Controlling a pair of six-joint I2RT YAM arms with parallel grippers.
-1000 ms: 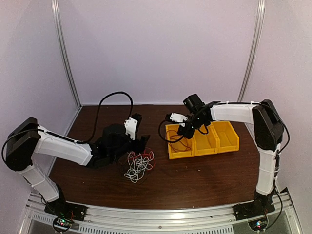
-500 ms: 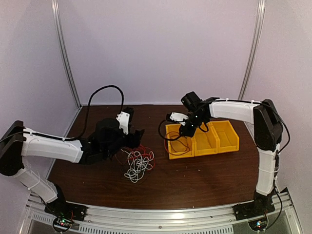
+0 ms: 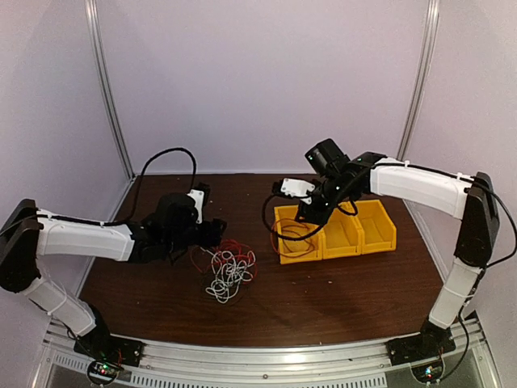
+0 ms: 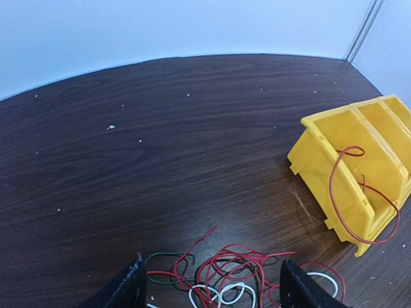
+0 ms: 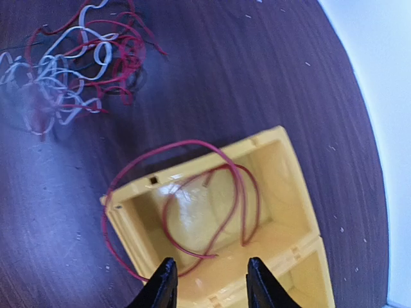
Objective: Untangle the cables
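Note:
The red cable along the clump's side (image 3: 252, 259) (image 5: 125, 96) facing the yellow bins should be gripped next, once my right gripper has gone to the clump of cables.
The clump of cables (image 3: 229, 272), thin red, white and dark green wires in loose loops, lies on the table left of centre. It also shows in the left wrist view (image 4: 239, 277) and the right wrist view (image 5: 67, 70). My left gripper (image 3: 215, 233) is open and empty at the clump's upper left edge, and its fingertips (image 4: 131, 289) straddle the near loops. A separate red cable (image 5: 221, 192) lies looped in the leftmost yellow bin (image 3: 284, 247) and hangs over its rim. My right gripper (image 5: 210, 287) is open and empty above that bin.
Three joined yellow bins (image 3: 376, 240) stand right of centre. A short green wire (image 4: 160, 258) lies at the clump's edge. A thick black arm cable (image 3: 153, 166) arcs behind the left arm. Walls and metal posts close the back.
My left gripper has drawn back to the left, to the clump's upper left edge. My right arm has stretched out and shifted slightly over the leftmost bin. The clump has spread a little.

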